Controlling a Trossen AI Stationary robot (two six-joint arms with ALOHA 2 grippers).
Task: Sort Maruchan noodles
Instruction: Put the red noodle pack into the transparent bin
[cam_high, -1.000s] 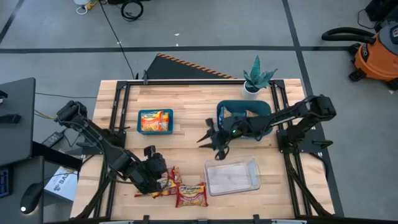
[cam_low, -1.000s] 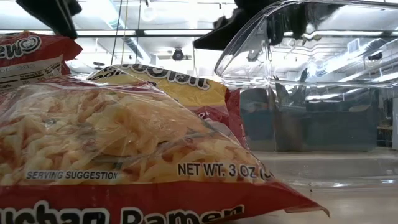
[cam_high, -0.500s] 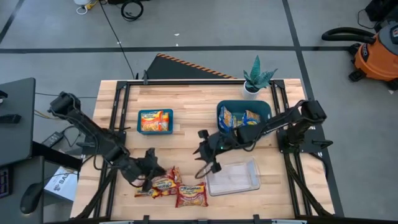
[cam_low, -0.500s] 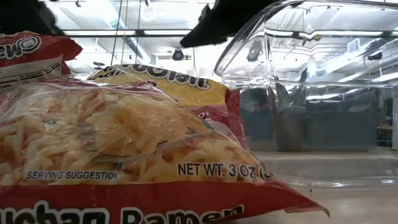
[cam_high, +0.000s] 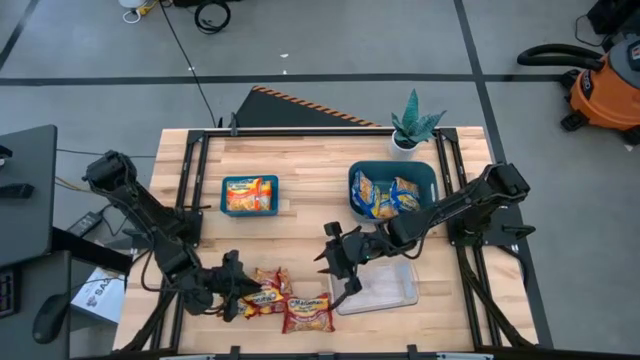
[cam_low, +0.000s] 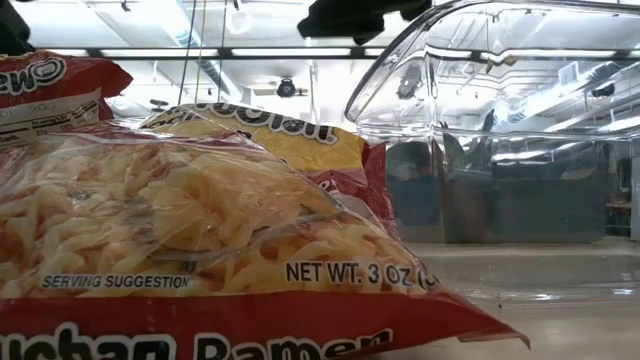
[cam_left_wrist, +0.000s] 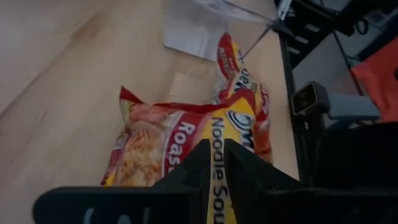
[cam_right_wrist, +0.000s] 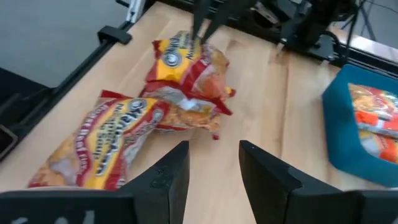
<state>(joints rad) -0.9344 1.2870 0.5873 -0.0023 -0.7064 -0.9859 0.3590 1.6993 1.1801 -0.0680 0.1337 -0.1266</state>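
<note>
The robot's right gripper will close on the end (cam_high: 284, 286) (cam_right_wrist: 204, 103) facing the clear container of the top overlapping red-and-yellow packet, opposite the left gripper's fingers.
Three red-and-yellow Maruchan packets lie flat near the table's near edge: two overlapping (cam_high: 265, 290) and one (cam_high: 308, 313) beside them. My left gripper (cam_high: 238, 292) is shut, just left of them, its tips (cam_left_wrist: 213, 149) over the yellow band of one packet (cam_left_wrist: 155, 149). My right gripper (cam_high: 335, 268) is open and hangs above bare wood between the packets (cam_right_wrist: 186, 62) and the clear container (cam_high: 378, 285), touching nothing. The left teal bin (cam_high: 224, 196) holds an orange packet. The right teal bin (cam_high: 353, 190) holds blue-and-yellow packets. My left gripper has its shut fingertips (cam_left_wrist: 202, 158) at the end of the nearest red-and-yellow packet (cam_right_wrist: 199, 40), coming down at a slant from the table's left side. Whether they touch or pinch it I cannot tell. The packet lies flat on the table.
A potted plant (cam_high: 412, 125) stands at the far edge behind the right bin. The clear container (cam_low: 500, 120) lies just right of the packets. Bare wood lies between the two bins and in the table's middle. Black frame rails run along both sides.
My right gripper has swung away from the right teal bin toward the table's near edge and now hangs beside the clear container, still open. My left gripper has shifted a little toward the near edge, to the left end of the packets.
</note>
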